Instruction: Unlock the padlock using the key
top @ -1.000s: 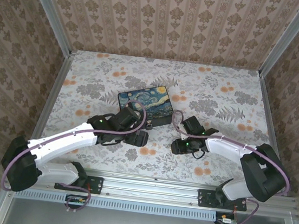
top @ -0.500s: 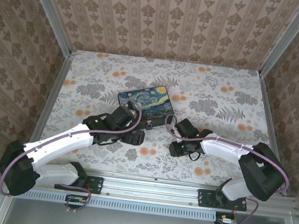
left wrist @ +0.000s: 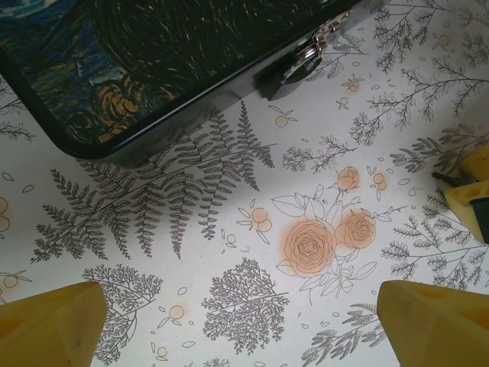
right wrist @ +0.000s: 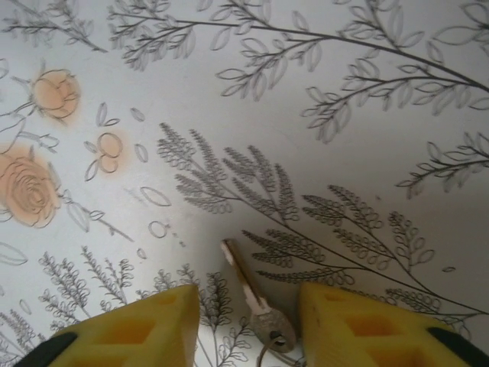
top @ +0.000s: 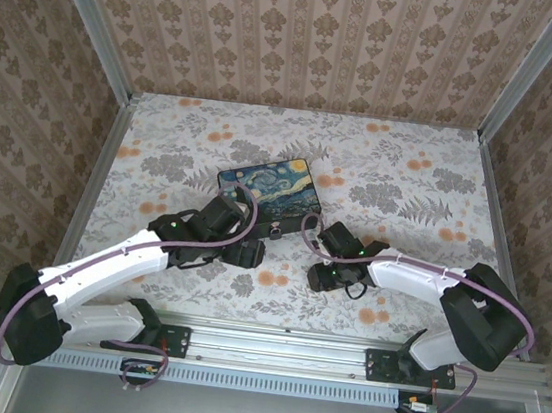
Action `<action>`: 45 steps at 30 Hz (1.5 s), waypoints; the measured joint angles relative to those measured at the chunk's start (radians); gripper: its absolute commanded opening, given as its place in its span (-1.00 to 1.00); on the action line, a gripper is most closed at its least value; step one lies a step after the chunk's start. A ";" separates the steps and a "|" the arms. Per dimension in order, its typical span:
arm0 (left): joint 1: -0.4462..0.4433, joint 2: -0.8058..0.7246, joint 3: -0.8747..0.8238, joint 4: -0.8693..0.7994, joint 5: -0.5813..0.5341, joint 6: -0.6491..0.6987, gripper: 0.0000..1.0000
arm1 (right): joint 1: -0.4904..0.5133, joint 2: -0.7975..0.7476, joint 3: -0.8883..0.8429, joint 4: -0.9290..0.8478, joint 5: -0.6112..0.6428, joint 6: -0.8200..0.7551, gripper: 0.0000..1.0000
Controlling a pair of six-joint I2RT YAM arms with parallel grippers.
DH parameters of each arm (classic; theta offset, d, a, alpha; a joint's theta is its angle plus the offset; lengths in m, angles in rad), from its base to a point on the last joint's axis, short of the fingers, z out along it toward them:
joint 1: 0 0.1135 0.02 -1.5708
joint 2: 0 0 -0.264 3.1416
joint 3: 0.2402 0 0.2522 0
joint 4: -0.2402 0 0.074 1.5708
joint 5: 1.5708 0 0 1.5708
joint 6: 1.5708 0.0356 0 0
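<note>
The key's blade points away from the right gripper's open fingers, so the right gripper needs to close on the key's ring and bring the blade to the left gripper first.
A small silver padlock point(left wrist: 304, 60) hangs on the hasp of a dark box point(top: 270, 188) with a starry-night lid; in the top view the padlock point(top: 276, 232) sits at the box's near edge. My left gripper point(left wrist: 241, 306) hovers just in front of the box, wide open and empty, and shows from above as the left gripper point(top: 247, 253). The key point(right wrist: 244, 279) lies between the yellow fingers point(right wrist: 130, 329) of my right gripper point(right wrist: 248, 329). Its jaws stand apart, with the key's head close to the right one. The right gripper point(top: 316, 272) is low over the cloth, right of the padlock.
The table carries a white floral cloth point(top: 400, 181). Patterned walls and metal rails enclose it on three sides. The right gripper's yellow fingers point(left wrist: 472, 200) show at the right edge of the left wrist view, close to my left gripper.
The right gripper has slid slightly left and toward the near edge. The left gripper has moved only slightly left.
</note>
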 measured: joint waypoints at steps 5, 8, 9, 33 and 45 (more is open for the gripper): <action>0.000 0.000 0.001 -0.003 0.000 0.007 1.00 | 0.001 -0.032 -0.025 -0.015 0.023 0.015 -0.24; 0.000 0.001 0.004 -0.003 0.000 0.016 1.00 | 0.002 -0.037 -0.029 -0.018 0.032 0.027 -0.12; 0.000 0.001 0.007 -0.005 0.000 0.019 1.00 | 0.002 -0.037 -0.029 -0.018 0.034 0.030 -0.04; -0.026 0.051 0.069 -0.026 0.002 0.038 1.00 | 0.021 -0.024 -0.013 -0.082 0.109 0.050 -0.33; -0.027 0.034 0.059 -0.024 0.001 0.038 1.00 | 0.045 0.003 0.022 -0.128 0.166 0.050 -0.77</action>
